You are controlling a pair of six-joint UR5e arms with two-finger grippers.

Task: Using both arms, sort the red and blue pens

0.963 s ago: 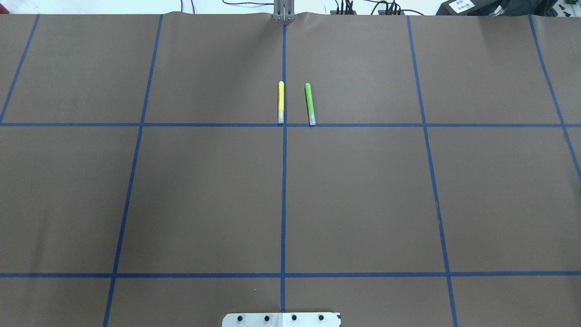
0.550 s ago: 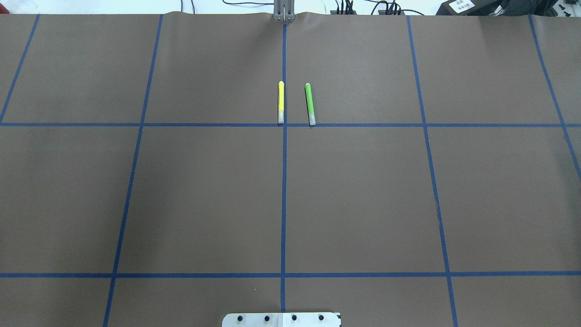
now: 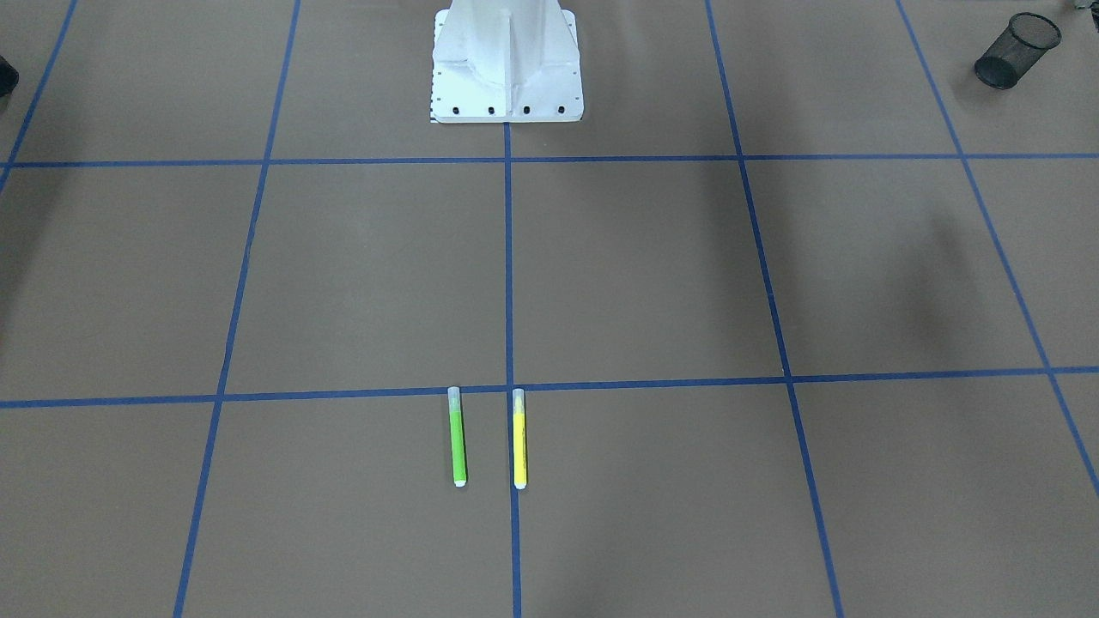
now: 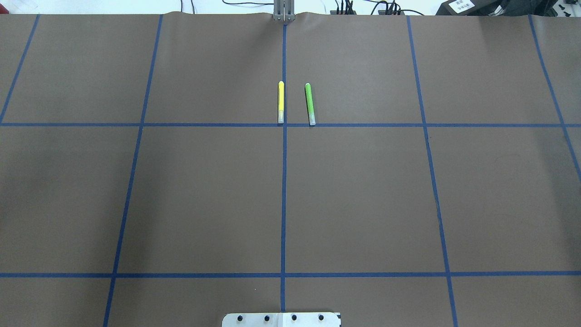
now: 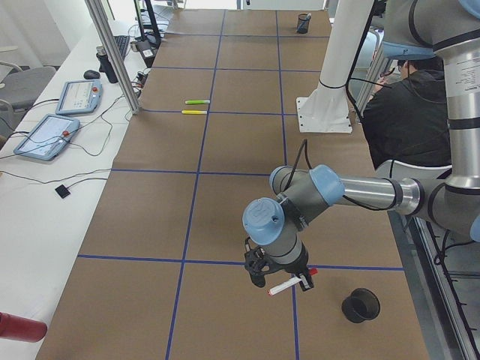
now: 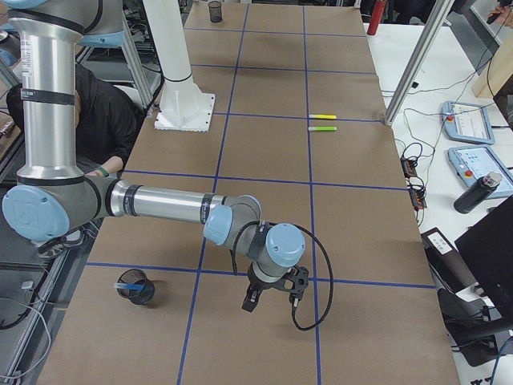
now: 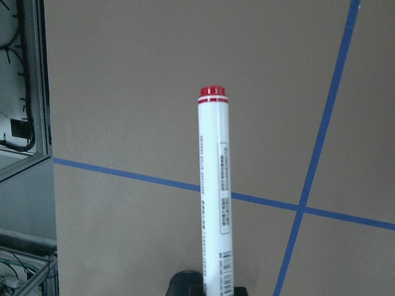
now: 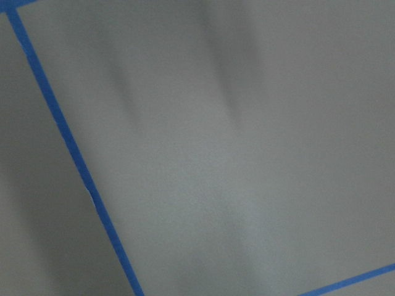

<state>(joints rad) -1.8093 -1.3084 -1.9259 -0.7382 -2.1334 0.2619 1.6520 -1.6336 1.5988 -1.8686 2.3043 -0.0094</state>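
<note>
The robot's left gripper will release the red pen, now held high over the table, inside the empty black mesh cup [image 3: 1017, 46].
The red pen [image 7: 213, 185], a white barrel with a red end, juts out from my left gripper [image 7: 207, 288], which is shut on it. In the exterior left view that gripper [image 5: 287, 280] holds the red pen [image 5: 291, 284] high over the table, just left of a black cup [image 5: 361, 305]. The blue pen [image 6: 131, 283] lies inside a black mesh cup [image 6: 138, 292]. My right gripper [image 6: 271, 298] hangs over bare table to the right of that cup. It is open. Its wrist view shows only paper and tape lines.
A green highlighter [image 4: 310, 103] and a yellow highlighter [image 4: 281, 102] lie side by side at the table's far middle. The robot's white base [image 3: 506, 64] stands at the near edge. A person in black [image 5: 405, 112] sits behind it. Tablets and cables line the side bench.
</note>
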